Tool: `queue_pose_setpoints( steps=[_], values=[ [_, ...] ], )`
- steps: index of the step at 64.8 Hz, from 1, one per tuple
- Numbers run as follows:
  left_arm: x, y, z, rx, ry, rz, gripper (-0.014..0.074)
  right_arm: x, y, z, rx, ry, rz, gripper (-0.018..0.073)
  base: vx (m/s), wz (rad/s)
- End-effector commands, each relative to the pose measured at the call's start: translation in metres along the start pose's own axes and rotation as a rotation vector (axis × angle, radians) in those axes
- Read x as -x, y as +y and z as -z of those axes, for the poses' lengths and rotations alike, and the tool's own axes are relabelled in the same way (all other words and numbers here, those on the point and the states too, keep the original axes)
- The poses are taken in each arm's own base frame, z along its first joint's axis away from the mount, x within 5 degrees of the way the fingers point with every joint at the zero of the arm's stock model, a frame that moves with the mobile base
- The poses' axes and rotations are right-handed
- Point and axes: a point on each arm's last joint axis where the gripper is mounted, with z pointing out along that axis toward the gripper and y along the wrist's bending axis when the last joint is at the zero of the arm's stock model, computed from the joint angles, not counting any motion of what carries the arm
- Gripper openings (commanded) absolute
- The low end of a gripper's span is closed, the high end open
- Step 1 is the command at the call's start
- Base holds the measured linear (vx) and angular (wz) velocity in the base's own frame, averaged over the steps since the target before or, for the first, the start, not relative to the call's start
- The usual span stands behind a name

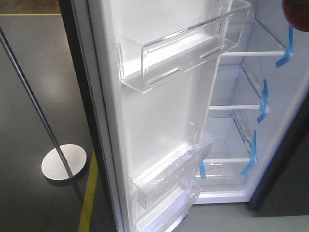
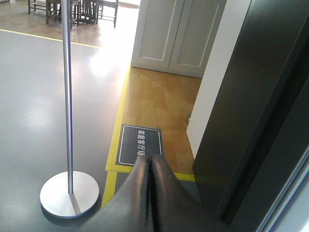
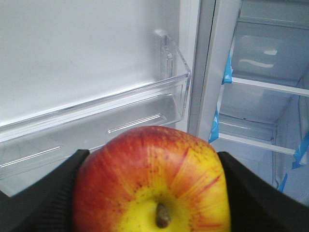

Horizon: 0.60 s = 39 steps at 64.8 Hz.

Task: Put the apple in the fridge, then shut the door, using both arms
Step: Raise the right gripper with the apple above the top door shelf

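Next, I let the red apple go from my right gripper in the top clear door bin's end (image 1: 215, 26) (image 3: 147, 104) nearest the fridge shelves.
My right gripper (image 3: 150, 193) is shut on the red apple (image 3: 149, 179), whose yellow patch and stem face the camera. A dark red bit at the top right corner of the front view may be the apple (image 1: 297, 14). It is held in front of the open door's (image 1: 159, 121) white inner lining and a clear bin (image 3: 96, 130), left of the fridge (image 1: 251, 111) opening with white shelves and blue tape (image 3: 227, 72). My left gripper (image 2: 148, 162) is shut and empty, beside the door's dark outer face (image 2: 251, 96) above the floor.
A metal pole stand with a round base (image 1: 63, 162) stands on the grey floor left of the door; it also shows in the left wrist view (image 2: 70, 193). Yellow floor tape (image 2: 116, 140), a floor sign (image 2: 140, 145) and a white panelled cabinet (image 2: 174, 38) lie beyond.
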Motion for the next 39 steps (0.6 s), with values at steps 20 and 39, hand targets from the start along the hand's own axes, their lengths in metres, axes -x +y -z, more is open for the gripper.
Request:
queue_pose_setpoints(
  steps=[20,39],
  values=[
    [0.012,-0.004,0.003,-0.030,-0.101,0.009,-0.0006,0.013,0.004,0.015,-0.007,-0.131,0.011,0.0101,0.00,0.00],
    [0.012,-0.004,0.003,-0.030,-0.101,0.009,-0.0006,0.046,0.014,0.019,0.149,-0.488,-0.050,0.0101,0.00,0.00]
  ],
)
